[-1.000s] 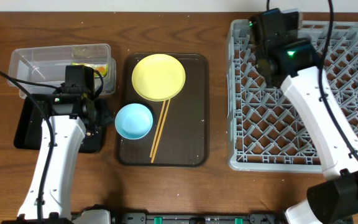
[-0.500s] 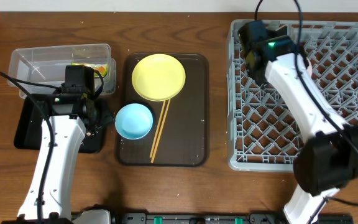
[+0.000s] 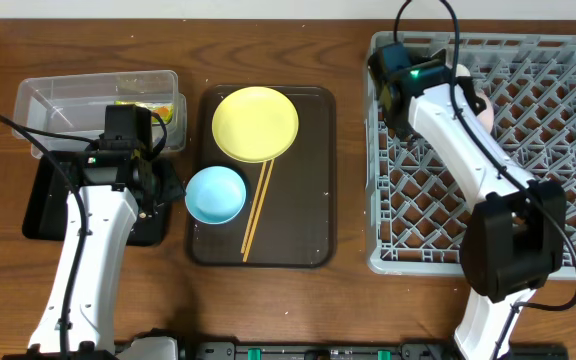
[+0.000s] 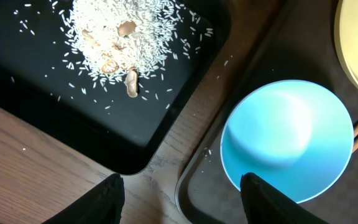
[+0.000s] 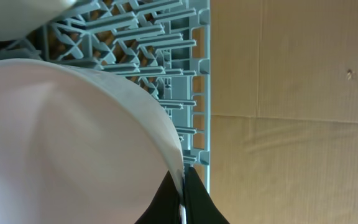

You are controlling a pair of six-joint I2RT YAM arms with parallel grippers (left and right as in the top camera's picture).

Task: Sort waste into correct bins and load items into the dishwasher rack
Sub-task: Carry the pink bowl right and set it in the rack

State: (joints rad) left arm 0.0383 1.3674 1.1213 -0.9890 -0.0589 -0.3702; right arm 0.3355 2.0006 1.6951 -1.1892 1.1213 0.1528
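Next, my right gripper lets go of the pink bowl among the grey rack's wires [image 3: 419, 150] near the side with the serving tray.
My right gripper [image 5: 182, 190] is shut on the rim of the pink bowl [image 5: 73, 137], held on edge over the back left part of the grey dishwasher rack [image 3: 488, 210]. The bowl [image 3: 476, 100] shows beside the right arm. My left gripper [image 4: 182, 199] is open and empty above the gap between the black tray [image 4: 185, 68] and the light blue bowl [image 4: 288, 140]. Rice scraps [image 4: 126, 37] lie heaped in the black tray. The snack wrapper [image 3: 150, 106] lies in the clear box [image 3: 58, 100]. The yellow plate [image 3: 255, 123] and chopsticks [image 3: 256, 215] lie near the blue bowl [image 3: 215, 194].
The plate, blue bowl and chopsticks lie on a dark brown serving tray [image 3: 318, 200] between the bins and the rack. The black tray [image 3: 38, 210] sits in front of the clear box, partly under my left arm. A white item [image 5: 17, 12] shows in the rack.
My right arm has swung left over the rack's back left corner and turned, so the pink bowl now shows beside it. The left arm has not moved.
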